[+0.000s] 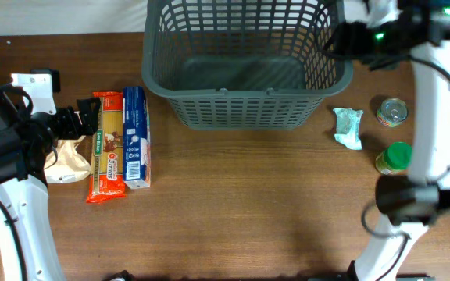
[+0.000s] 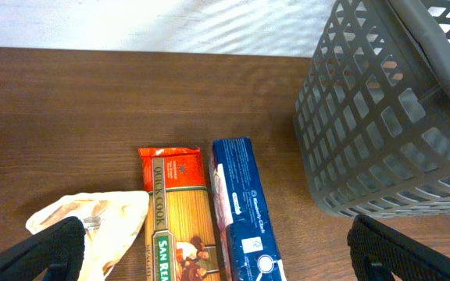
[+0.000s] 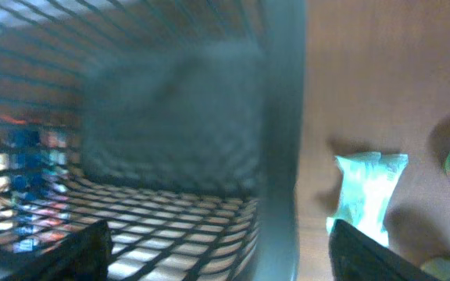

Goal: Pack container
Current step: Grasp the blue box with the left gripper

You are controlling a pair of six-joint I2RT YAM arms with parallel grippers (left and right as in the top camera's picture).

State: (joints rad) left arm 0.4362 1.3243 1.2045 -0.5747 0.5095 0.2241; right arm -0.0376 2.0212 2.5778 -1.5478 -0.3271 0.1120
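The robot's left gripper should next move to the blue box's middle (image 1: 134, 134) (image 2: 248, 231), between the orange spaghetti pack and the basket, and close there.
The dark grey slotted basket (image 1: 241, 66) stands empty at the back centre of the table. My left gripper (image 1: 80, 121) is open and empty beside an orange spaghetti pack (image 1: 108, 144), a blue box (image 1: 137, 136) and a beige bag (image 1: 69, 160). In the left wrist view the open jaws (image 2: 225, 257) span the bag (image 2: 100, 222), the spaghetti pack (image 2: 180, 218) and the blue box (image 2: 241, 207). My right gripper (image 1: 342, 39) is open and empty, above the basket's right rim (image 3: 283, 156), with one finger on each side of it.
Right of the basket lie a teal packet (image 1: 348, 127), a tin can (image 1: 392, 112) and a green-lidded jar (image 1: 395, 158). The teal packet also shows in the right wrist view (image 3: 369, 195). The basket wall (image 2: 389, 117) stands right of the blue box.
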